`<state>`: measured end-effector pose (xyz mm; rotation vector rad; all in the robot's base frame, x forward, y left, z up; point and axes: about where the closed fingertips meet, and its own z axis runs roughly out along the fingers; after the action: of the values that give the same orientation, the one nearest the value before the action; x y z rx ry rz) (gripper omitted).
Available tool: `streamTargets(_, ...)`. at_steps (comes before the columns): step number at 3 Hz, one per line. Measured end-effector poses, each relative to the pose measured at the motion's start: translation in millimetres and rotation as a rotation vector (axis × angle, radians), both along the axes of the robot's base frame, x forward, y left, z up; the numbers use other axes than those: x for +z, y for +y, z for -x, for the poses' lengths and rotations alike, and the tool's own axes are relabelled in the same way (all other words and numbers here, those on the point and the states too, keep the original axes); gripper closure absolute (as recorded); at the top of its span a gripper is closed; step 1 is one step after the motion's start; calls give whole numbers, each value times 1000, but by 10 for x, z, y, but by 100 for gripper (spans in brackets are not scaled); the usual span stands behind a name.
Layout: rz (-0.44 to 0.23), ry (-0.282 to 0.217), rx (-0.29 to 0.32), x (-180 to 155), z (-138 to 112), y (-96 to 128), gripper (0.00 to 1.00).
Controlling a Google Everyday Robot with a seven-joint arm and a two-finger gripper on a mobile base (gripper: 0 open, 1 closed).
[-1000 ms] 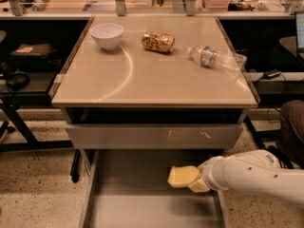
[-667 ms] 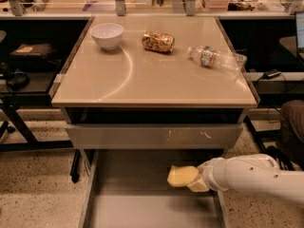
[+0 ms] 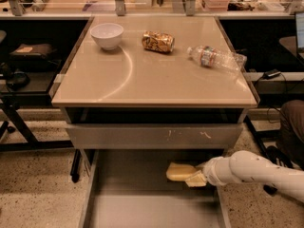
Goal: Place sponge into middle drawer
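The robot's gripper will release the sponge near the middle of the open drawer's grey bottom (image 3: 171, 193), just in from the robot's arm.
The pale yellow sponge (image 3: 176, 172) is held over the right rear part of the open middle drawer (image 3: 137, 208), a wide grey metal drawer pulled out below the desk. My gripper (image 3: 195, 176) reaches in from the right on a white arm and is shut on the sponge's right end. The sponge is held well above the drawer floor.
Above the open drawer is a closed drawer front (image 3: 154, 136) with white scratches. On the beige desk top (image 3: 142, 80) stand a white bowl (image 3: 107, 34), a gold drinks can (image 3: 157, 41) and a plastic bottle (image 3: 216, 58) lying on its side.
The gripper and the sponge have moved down and turned somewhat; the arm has shifted with them.
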<state>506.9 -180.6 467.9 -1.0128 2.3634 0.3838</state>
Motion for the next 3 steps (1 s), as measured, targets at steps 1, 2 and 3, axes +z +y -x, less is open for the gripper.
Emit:
streamTargets(1, -49, 152, -41, -327, -28, 3, 100)
streamTargets(2, -13, 218, -41, -496, 45, 10, 100)
streamTargets(3, 51, 237, 17, -630, 255, 98, 100)
